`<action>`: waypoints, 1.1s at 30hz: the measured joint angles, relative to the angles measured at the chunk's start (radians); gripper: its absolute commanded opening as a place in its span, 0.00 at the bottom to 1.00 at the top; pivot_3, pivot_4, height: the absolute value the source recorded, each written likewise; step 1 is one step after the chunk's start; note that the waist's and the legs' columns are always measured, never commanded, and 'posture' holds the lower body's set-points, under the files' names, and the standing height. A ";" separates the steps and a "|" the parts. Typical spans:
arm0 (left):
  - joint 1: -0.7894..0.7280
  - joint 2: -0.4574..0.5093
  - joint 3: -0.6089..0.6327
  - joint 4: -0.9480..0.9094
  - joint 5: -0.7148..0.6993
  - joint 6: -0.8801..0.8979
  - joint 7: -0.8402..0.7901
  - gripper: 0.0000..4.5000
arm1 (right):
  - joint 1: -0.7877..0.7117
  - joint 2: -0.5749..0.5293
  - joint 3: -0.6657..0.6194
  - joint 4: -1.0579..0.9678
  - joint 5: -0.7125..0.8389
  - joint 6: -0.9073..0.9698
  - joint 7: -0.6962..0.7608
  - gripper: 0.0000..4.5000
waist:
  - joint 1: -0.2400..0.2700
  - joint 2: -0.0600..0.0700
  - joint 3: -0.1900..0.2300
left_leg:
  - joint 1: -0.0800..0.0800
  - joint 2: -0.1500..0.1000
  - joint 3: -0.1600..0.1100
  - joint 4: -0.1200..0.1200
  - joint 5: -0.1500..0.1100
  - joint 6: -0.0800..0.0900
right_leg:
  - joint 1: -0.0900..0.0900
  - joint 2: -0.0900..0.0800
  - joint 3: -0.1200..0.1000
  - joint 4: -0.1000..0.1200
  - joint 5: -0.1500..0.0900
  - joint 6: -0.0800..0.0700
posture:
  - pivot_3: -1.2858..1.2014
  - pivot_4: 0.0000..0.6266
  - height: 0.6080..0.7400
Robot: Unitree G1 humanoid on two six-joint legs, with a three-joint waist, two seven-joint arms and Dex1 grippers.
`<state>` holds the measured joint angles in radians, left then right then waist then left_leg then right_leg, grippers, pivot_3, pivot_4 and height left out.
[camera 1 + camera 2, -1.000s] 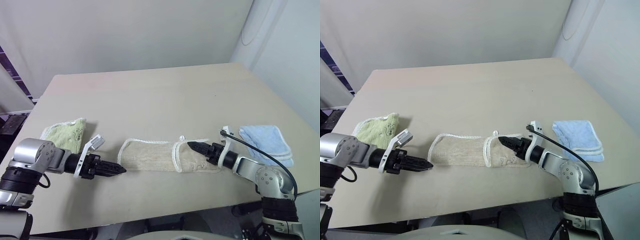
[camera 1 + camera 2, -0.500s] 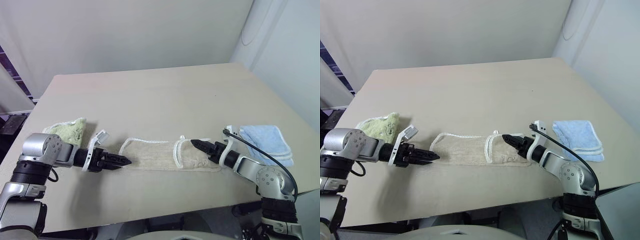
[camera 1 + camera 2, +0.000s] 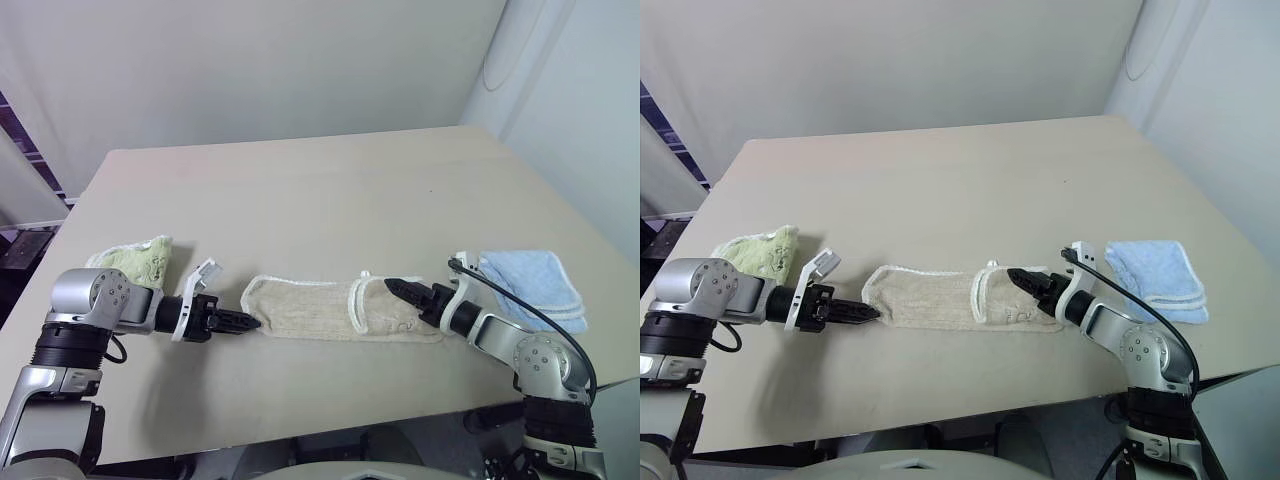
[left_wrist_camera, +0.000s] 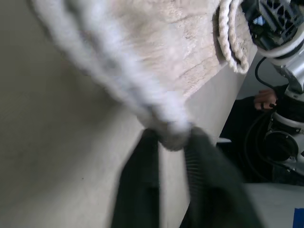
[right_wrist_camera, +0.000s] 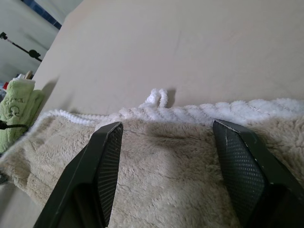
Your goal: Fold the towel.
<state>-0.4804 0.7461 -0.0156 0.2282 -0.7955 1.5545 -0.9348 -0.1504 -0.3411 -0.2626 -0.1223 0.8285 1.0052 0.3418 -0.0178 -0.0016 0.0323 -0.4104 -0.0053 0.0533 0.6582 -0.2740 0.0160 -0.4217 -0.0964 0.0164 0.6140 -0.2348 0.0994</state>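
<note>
Next, I release the held edge of the beige towel, now at the towel's end, from my left gripper on the near outer corner of its folded end [image 3: 438,338].
The beige towel [image 3: 310,310] lies as a long, narrow strip across the near part of the table, its right end folded over with white corded edging and a small white loop [image 5: 158,97]. My left gripper [image 3: 247,322] is at the towel's left end, shut on the white corded edge [image 4: 171,135]. My right gripper [image 3: 392,287] is over the folded right end. It is open, with its fingers [image 5: 107,161] spread above the cloth and nothing held between them.
A light green folded towel [image 3: 140,265] lies behind my left arm near the table's left edge. A light blue folded towel [image 3: 530,285] lies just beyond my right arm. The tan table [image 3: 320,190] stretches away to a wall.
My left gripper moved in to the towel's left end and closed on its corded edge. The right gripper has stayed open over the right end.
</note>
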 measured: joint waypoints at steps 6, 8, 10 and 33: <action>-0.013 0.001 0.001 0.027 0.000 -0.020 -0.006 0.01 | 0.019 -0.009 0.005 -0.011 -0.001 -0.014 0.032 0.70 | 0.001 0.000 0.000 | 0.000 0.000 0.000 0.000 0.000 0.000 | 0.000 0.000 0.000 0.000 0.000 0.000 | 0.52 0.00 1.00; -0.027 0.011 0.001 0.025 -0.002 -0.019 -0.020 0.01 | 0.046 -0.034 0.015 -0.040 -0.001 -0.023 0.070 0.70 | 0.001 0.000 0.000 | -0.001 0.000 0.000 0.000 0.000 0.000 | -0.001 0.000 0.000 -0.001 0.000 0.000 | 0.52 0.00 1.00; -0.046 0.030 0.001 0.022 -0.006 -0.020 -0.039 0.01 | 0.079 -0.050 0.018 -0.089 0.008 -0.031 0.119 0.70 | 0.001 0.000 0.000 | -0.001 0.000 0.000 0.000 0.000 0.000 | -0.001 0.000 0.000 -0.001 0.000 0.000 | 0.52 0.00 1.00; -0.179 0.023 -0.164 -0.018 0.158 -0.542 -0.460 0.01 | 0.113 -0.055 -0.074 -0.171 0.116 -0.099 0.055 0.70 | 0.007 0.000 0.000 | -0.004 0.000 0.002 -0.006 0.004 0.001 | -0.001 0.000 0.000 -0.001 -0.002 -0.004 | 0.52 0.00 1.00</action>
<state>-0.6592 0.7687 -0.1797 0.2103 -0.6380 1.0121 -1.3950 -0.0369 -0.3965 -0.3361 -0.2929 0.9448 0.9060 0.3972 -0.0104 -0.0014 0.0327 -0.4142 -0.0056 0.0555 0.6527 -0.2705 0.0172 -0.4228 -0.0964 0.0161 0.6125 -0.2366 0.0957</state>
